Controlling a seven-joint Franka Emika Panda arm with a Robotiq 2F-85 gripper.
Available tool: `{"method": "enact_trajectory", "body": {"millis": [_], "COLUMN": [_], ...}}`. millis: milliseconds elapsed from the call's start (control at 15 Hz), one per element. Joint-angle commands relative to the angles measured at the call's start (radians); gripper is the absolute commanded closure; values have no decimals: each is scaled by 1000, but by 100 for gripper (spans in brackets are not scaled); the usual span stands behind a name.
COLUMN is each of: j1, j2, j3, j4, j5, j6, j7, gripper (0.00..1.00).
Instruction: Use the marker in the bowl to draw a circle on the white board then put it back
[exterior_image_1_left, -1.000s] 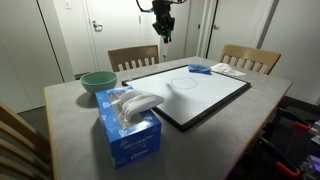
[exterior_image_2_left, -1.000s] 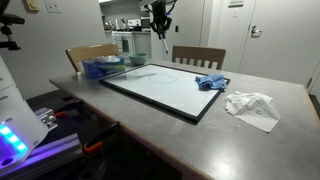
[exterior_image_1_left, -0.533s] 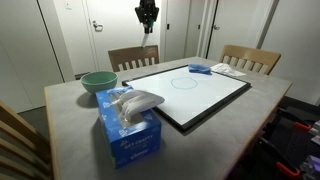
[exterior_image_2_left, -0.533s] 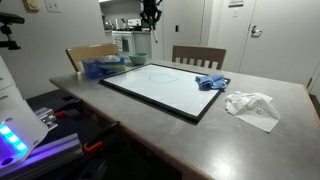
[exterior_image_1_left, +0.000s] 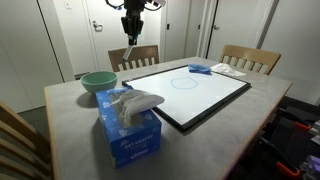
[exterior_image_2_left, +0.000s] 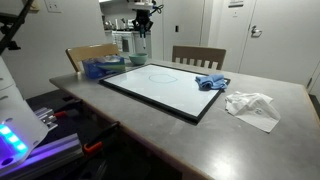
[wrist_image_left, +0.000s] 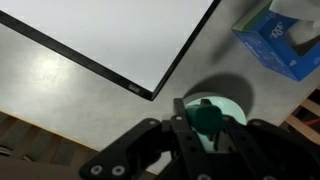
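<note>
My gripper is going to let go of the marker inside the teal-green bowl, leaning on its rim (exterior_image_1_left: 111, 77) (wrist_image_left: 217, 101) toward the white board.
My gripper (exterior_image_1_left: 131, 30) hangs high above the table's far edge, between the white board (exterior_image_1_left: 195, 98) and the teal-green bowl (exterior_image_1_left: 98, 81). It is shut on the marker (wrist_image_left: 206, 117), whose green end shows between the fingers in the wrist view. That view has the bowl (wrist_image_left: 238, 104) right below and behind the marker tip, and the board's black-framed corner (wrist_image_left: 120, 40) to the upper left. A drawn circle (exterior_image_1_left: 183, 82) lies on the board. My gripper (exterior_image_2_left: 141, 22) also shows off the white board (exterior_image_2_left: 165, 88), past its corner and close to the bowl.
A blue tissue box (exterior_image_1_left: 128, 128) stands near the front of the table, beside the bowl. A blue cloth (exterior_image_1_left: 199, 69) and white papers (exterior_image_1_left: 232, 70) lie past the board. Two wooden chairs (exterior_image_1_left: 133, 57) (exterior_image_1_left: 250, 58) stand at the far side. A crumpled white tissue (exterior_image_2_left: 250, 105) lies on the table.
The gripper, still shut on the marker, has travelled from above the board sideways toward the bowl's side of the table, staying high.
</note>
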Motion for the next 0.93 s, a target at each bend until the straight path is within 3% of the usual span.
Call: {"method": "enact_trajectory", "body": {"millis": [0, 533, 867], "j1": [2, 48, 87], "j2": [101, 277, 376], "j3": [27, 67, 37], "j4": [115, 331, 420], "j5": [18, 11, -19], "j6": [-30, -40, -22], "j7": [-88, -209, -191], "gripper": [95, 95, 95]}}
